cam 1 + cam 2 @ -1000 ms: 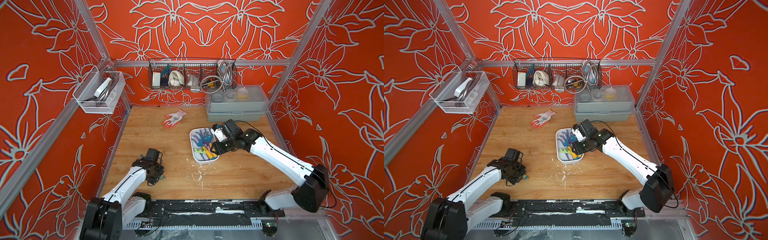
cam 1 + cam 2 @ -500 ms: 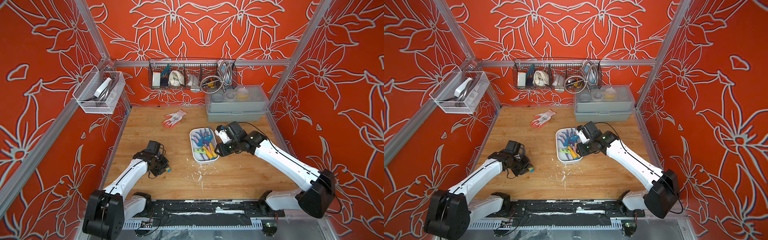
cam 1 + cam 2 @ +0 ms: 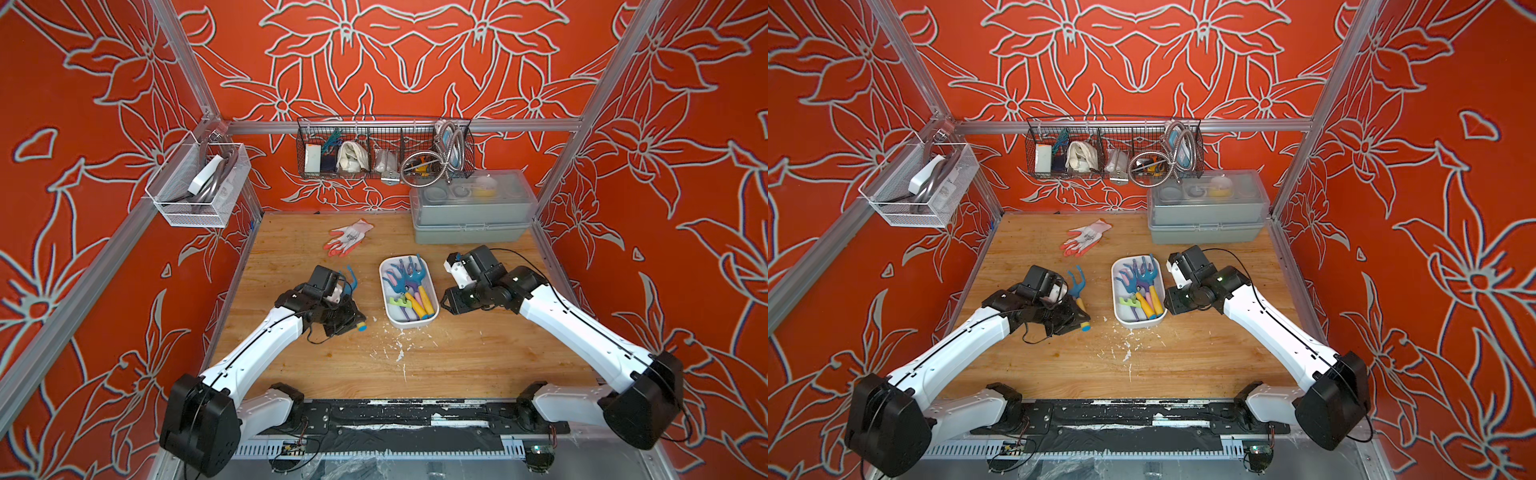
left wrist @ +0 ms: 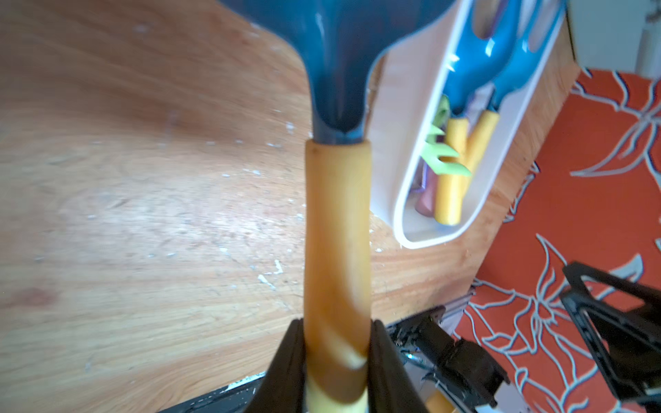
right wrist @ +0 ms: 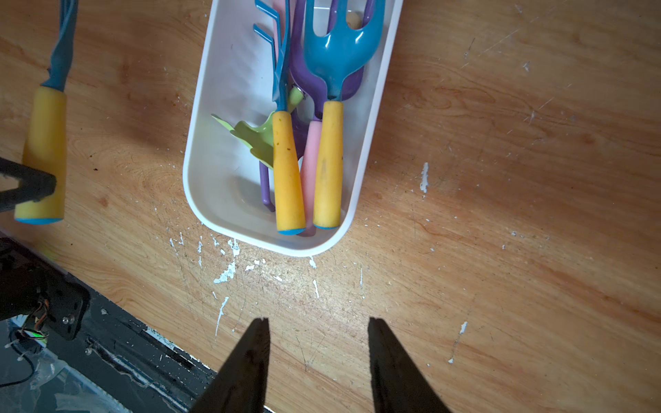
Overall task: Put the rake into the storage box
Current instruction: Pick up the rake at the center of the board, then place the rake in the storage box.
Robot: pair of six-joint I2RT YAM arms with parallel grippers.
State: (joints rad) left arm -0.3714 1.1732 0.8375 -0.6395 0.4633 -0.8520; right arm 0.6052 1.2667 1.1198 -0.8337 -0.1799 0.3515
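I need to let go of the rake with my left gripper on top of the yellow-handled tools with blue heads (image 3: 418,286) (image 4: 487,113) in the storage box.
The rake (image 3: 352,279) (image 3: 1077,286) has a yellow handle (image 4: 336,232) and a blue pronged head. My left gripper (image 3: 349,319) (image 3: 1076,318) (image 4: 336,325) is shut on the handle near its end, and the rake hangs low over the wood table, left of the storage box. The right wrist view shows the held rake (image 5: 44,143) too. The storage box (image 3: 383,286) (image 3: 1113,291) (image 4: 400,125) (image 5: 193,143) is a shallow white tub holding several coloured hand tools. My right gripper (image 3: 446,303) (image 3: 1170,302) (image 5: 318,320) is open and empty, just right of the box.
A grey case with a clear lid (image 3: 471,216) stands at the back right. A white and orange glove (image 3: 347,237) lies behind the box. A wire basket (image 3: 384,149) hangs on the back wall and a mesh basket (image 3: 199,183) on the left wall. White flecks (image 3: 399,353) dot the table.
My left arm has carried the rake away from the front edge and rightward, closer to the box. My right gripper has drawn back from over the box to its right side.
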